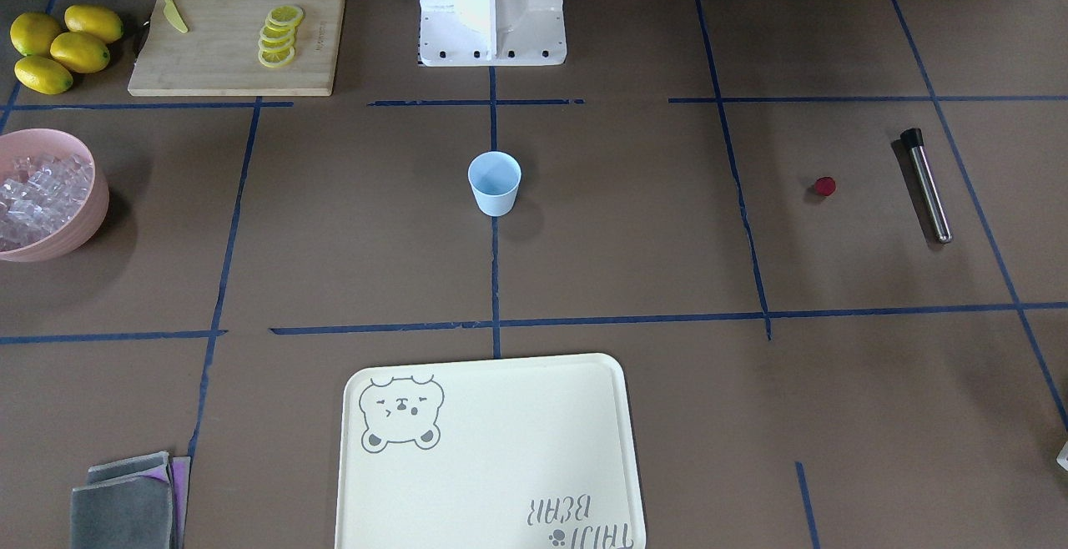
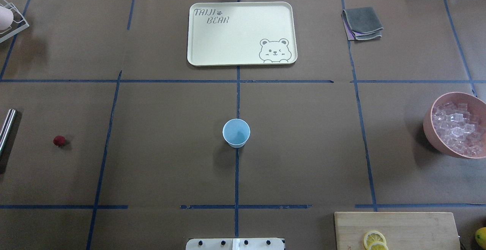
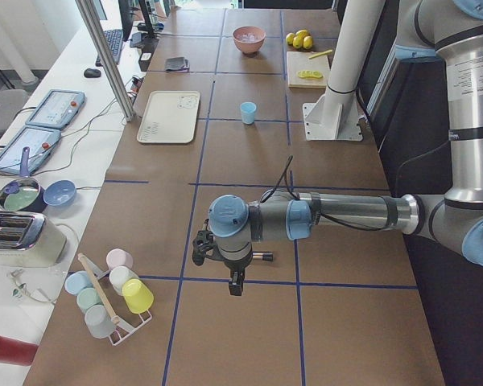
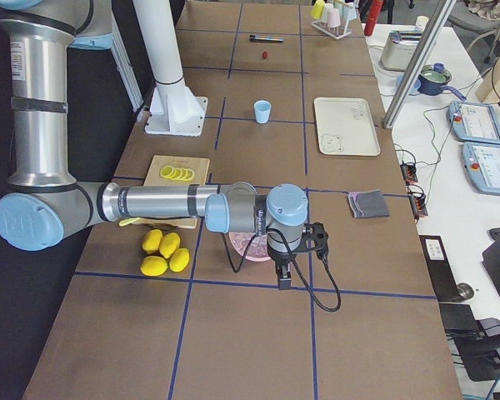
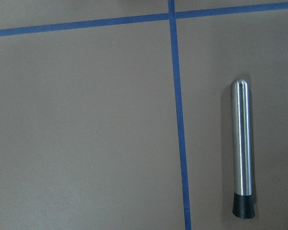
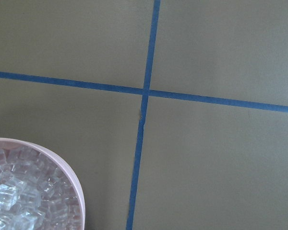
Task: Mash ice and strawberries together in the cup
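Observation:
My right gripper is to reach next into the middle of the pink bowl (image 1: 27, 205) (image 6: 6, 203), where it will close around an ice cube.
The pale-blue cup (image 1: 495, 183) stands upright and empty at the table's middle; it also shows in the overhead view (image 2: 236, 132). A small red strawberry (image 1: 824, 186) lies on the robot's left side, next to a steel muddler (image 1: 928, 186) with a black tip. The ice (image 2: 455, 128) fills a pink bowl (image 2: 429, 126) on the robot's right. My left gripper (image 3: 236, 285) hangs above the muddler's area, which the left wrist view shows (image 5: 242, 153). My right gripper (image 4: 283, 279) hangs beside the bowl. I cannot tell whether either is open or shut.
A cream bear tray (image 2: 242, 33) lies beyond the cup. A cutting board (image 1: 238, 40) holds lemon slices and a yellow knife, with whole lemons (image 1: 62, 47) beside it. Folded grey cloths (image 2: 362, 23) lie at the far right. A rack of cups (image 3: 113, 293) stands at the left end.

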Robot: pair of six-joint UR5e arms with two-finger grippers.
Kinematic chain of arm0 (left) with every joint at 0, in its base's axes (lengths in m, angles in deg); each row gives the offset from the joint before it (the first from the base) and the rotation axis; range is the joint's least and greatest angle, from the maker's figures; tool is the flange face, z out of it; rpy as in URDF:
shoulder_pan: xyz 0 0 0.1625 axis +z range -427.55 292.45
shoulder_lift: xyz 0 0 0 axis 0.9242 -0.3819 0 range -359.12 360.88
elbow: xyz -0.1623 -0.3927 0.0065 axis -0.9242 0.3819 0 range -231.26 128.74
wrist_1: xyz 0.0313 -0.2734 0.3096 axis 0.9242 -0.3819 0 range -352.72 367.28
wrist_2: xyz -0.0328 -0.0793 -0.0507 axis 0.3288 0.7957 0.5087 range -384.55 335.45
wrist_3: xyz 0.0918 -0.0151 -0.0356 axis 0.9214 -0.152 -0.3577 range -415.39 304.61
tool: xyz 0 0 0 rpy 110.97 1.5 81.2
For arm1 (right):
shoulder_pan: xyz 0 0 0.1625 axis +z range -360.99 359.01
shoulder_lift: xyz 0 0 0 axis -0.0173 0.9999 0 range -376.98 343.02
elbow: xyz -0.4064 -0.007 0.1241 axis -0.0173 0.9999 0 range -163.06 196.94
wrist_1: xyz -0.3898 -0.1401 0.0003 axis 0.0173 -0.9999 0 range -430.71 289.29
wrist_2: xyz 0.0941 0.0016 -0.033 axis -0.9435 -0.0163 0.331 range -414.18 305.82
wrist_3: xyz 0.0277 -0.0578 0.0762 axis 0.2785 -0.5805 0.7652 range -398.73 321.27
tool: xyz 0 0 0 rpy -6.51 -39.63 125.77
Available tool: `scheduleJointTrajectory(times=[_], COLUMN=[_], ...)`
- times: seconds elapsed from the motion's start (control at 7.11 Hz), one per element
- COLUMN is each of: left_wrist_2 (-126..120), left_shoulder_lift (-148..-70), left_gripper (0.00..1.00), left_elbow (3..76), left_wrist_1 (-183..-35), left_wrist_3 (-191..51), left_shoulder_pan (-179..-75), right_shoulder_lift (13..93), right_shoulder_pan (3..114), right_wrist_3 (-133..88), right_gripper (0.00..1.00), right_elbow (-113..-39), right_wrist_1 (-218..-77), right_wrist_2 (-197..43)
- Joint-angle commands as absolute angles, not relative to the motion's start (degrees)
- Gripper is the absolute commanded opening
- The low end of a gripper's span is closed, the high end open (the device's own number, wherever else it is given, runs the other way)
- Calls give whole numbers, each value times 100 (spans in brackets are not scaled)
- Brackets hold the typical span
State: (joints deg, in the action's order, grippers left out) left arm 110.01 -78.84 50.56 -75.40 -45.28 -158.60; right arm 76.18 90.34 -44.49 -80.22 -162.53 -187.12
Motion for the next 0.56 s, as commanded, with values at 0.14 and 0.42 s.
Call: scheduleJointTrajectory(times=[0.14,0.42], left_wrist_2=[11010,11019], left_shoulder_lift=[-7893,-7893], left_gripper=[100,100], left_elbow=[5061,5061], left_wrist_1=[-7586,-7577], left_wrist_3=[-4510,-4502], left_shoulder_pan=[-15843,-15843], right_shoulder_lift=[7618,7618], right_shoulder_pan=[8980,8718], right_wrist_3=[-4445,-4131], right_gripper=[100,100], right_elbow=[-8079,-8333], right_wrist_1=[-16247,-16247], right_wrist_2=[-18760,-18795])
